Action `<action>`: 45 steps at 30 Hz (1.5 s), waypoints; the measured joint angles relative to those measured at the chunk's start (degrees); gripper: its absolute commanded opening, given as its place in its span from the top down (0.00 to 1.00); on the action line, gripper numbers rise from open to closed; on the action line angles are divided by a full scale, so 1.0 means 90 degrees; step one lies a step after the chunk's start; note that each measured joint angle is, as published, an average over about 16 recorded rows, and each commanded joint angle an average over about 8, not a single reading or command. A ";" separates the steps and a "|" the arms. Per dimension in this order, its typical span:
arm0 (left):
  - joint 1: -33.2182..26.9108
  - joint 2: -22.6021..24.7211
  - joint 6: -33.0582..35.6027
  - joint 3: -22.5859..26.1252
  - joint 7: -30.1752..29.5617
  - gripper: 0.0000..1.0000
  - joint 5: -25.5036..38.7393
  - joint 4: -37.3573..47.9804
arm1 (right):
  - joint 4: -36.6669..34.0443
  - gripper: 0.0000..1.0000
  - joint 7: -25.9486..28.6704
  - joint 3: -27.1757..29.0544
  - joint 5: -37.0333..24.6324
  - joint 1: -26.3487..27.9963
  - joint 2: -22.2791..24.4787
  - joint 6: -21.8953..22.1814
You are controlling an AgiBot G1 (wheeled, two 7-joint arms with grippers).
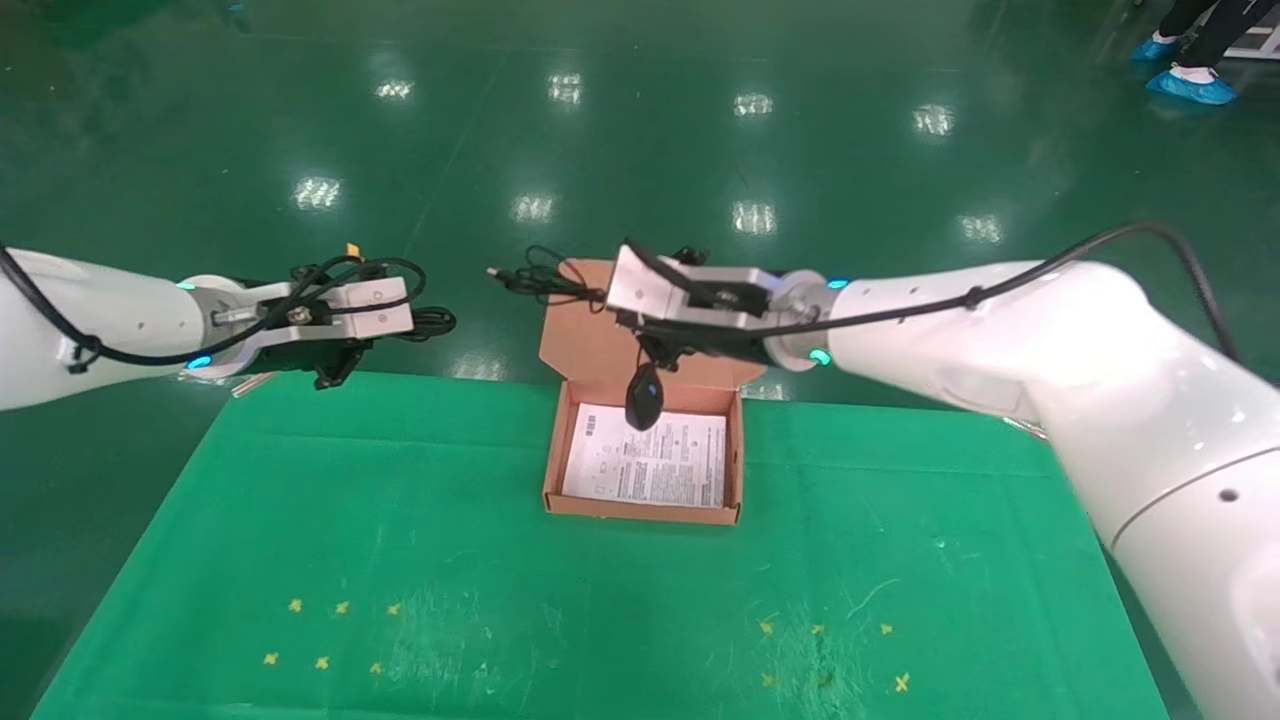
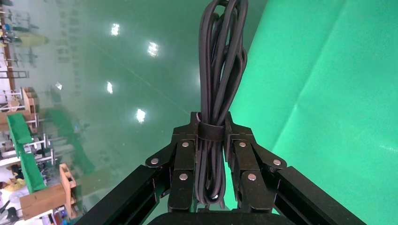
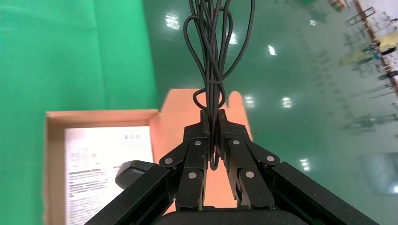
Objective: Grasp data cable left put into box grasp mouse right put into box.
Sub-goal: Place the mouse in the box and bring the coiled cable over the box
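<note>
My right gripper will let go of the mouse on the white leaflet (image 1: 633, 481) (image 3: 83, 178) by the near side of the open box.
My left gripper (image 1: 395, 330) is shut on the data cable (image 1: 432, 322), a thick black looped bundle, and holds it in the air past the table's far left edge. In the left wrist view the cable (image 2: 220, 61) runs straight out between the fingers of that gripper (image 2: 212, 124). My right gripper (image 1: 612, 300) is shut on the mouse's thin cord (image 1: 540, 280) above the box lid (image 1: 580, 345). The mouse (image 1: 644, 397) dangles below it over the far end of the open salmon box (image 1: 640, 512), above the white leaflet (image 1: 650, 465). The right wrist view shows this gripper (image 3: 213, 119), the cord (image 3: 213, 56), the mouse (image 3: 133, 171) and the box (image 3: 51, 140).
The box stands mid-table on the green cloth (image 1: 400, 520). Small yellow cross marks (image 1: 330, 635) lie near the front left and front right (image 1: 825, 650). Glossy green floor lies beyond the table. A person's feet in blue shoe covers (image 1: 1190, 85) stand far back right.
</note>
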 measured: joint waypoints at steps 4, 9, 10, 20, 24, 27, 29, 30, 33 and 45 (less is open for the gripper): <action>0.0024 -0.0026 0.0055 0.0005 -0.0112 1.00 0.0076 -0.0106 | 0.0026 1.00 0.0025 -0.0252 0.0289 -0.0104 -0.0038 0.0112; 0.0047 -0.0044 0.0085 0.0007 -0.0189 1.00 0.0126 -0.0191 | 0.0034 1.00 0.0175 -0.0622 0.0716 -0.0252 -0.0058 0.0320; 0.0050 -0.0046 0.0089 0.0008 -0.0199 1.00 0.0132 -0.0202 | 0.0024 1.00 0.0215 -0.0698 0.0802 -0.0284 -0.0059 0.0367; 0.0067 -0.0058 0.0109 0.0009 -0.0249 1.00 0.0165 -0.0261 | -0.0426 0.93 0.0735 -0.1438 0.1455 -0.0554 -0.0055 0.0782; 0.0070 -0.0060 0.0112 0.0010 -0.0255 1.00 0.0170 -0.0270 | -0.0622 0.43 0.0911 -0.1679 0.1566 -0.0595 -0.0044 0.0857; 0.0080 -0.0053 0.0116 0.0014 -0.0255 1.00 0.0165 -0.0278 | -0.0706 0.06 0.1015 -0.1823 0.1609 -0.0606 -0.0020 0.0878; 0.0098 -0.0039 0.0114 0.0022 -0.0247 1.00 0.0158 -0.0287 | -0.0723 0.00 0.1074 -0.1902 0.1623 -0.0607 0.0002 0.0887; 0.0110 -0.0026 0.0110 0.0028 -0.0243 1.00 0.0156 -0.0290 | -0.0719 0.00 0.1098 -0.1936 0.1625 -0.0606 0.0015 0.0889; 0.0161 0.0043 0.0072 0.0057 -0.0229 1.00 0.0163 -0.0273 | -0.0667 0.00 0.1158 -0.2000 0.1643 -0.0597 0.0071 0.0895; 0.0553 0.0980 -0.0831 0.0305 0.0045 1.00 0.0293 0.0559 | 0.0098 0.00 0.1421 -0.2005 0.1685 -0.0517 0.0879 0.0940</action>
